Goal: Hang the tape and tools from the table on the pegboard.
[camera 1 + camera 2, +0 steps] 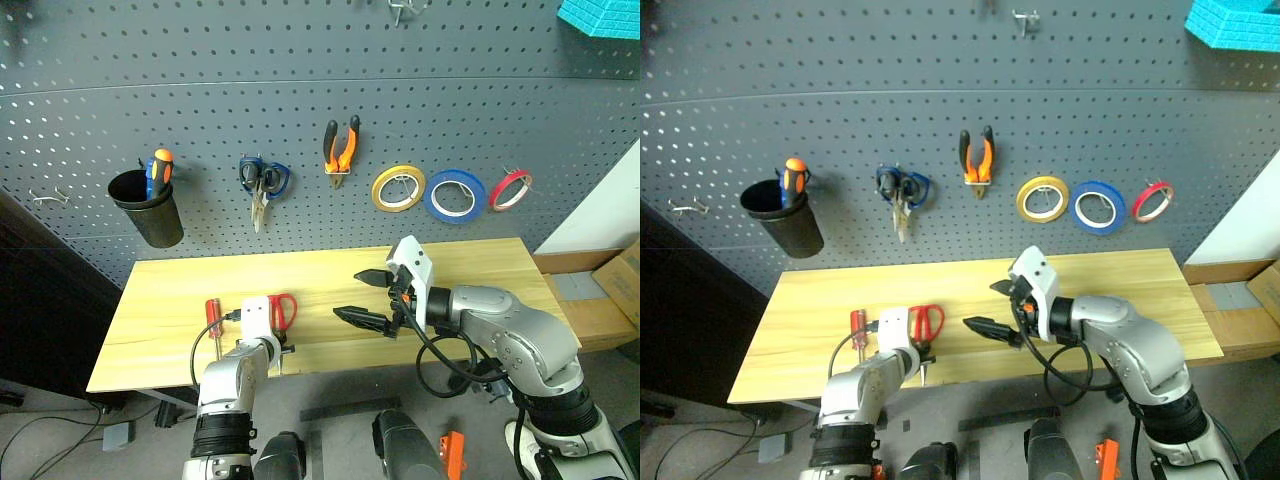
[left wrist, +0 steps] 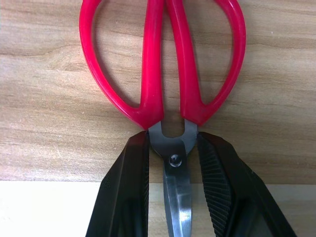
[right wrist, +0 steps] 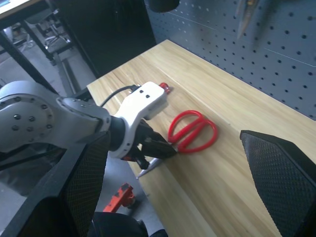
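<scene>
The robot's left gripper should release the red-handled scissors in front of the blue-handled scissors on the pegboard (image 1: 259, 195).
Red-handled scissors (image 1: 283, 310) lie near the front edge of the light wood table (image 1: 450, 265), blades toward me. My left gripper (image 2: 173, 143) is shut on them at the pivot, one black finger (image 2: 129, 187) on each side of the metal. A small red screwdriver (image 1: 213, 315) lies just left of them. My right gripper (image 1: 365, 298) hovers open over the table's middle, holding nothing. On the pegboard (image 1: 300, 80) hang the orange-and-black pliers (image 1: 341, 147) and, far right, the thin red tape (image 1: 510, 189).
Also on the board are a black cup (image 1: 147, 215) holding an orange-and-blue screwdriver, blue-handled scissors (image 1: 263, 182), a yellow roll (image 1: 398, 188) and a blue roll (image 1: 455, 194). A bare hook (image 1: 50, 198) sits far left. Cardboard boxes (image 1: 620, 285) stand right of the table.
</scene>
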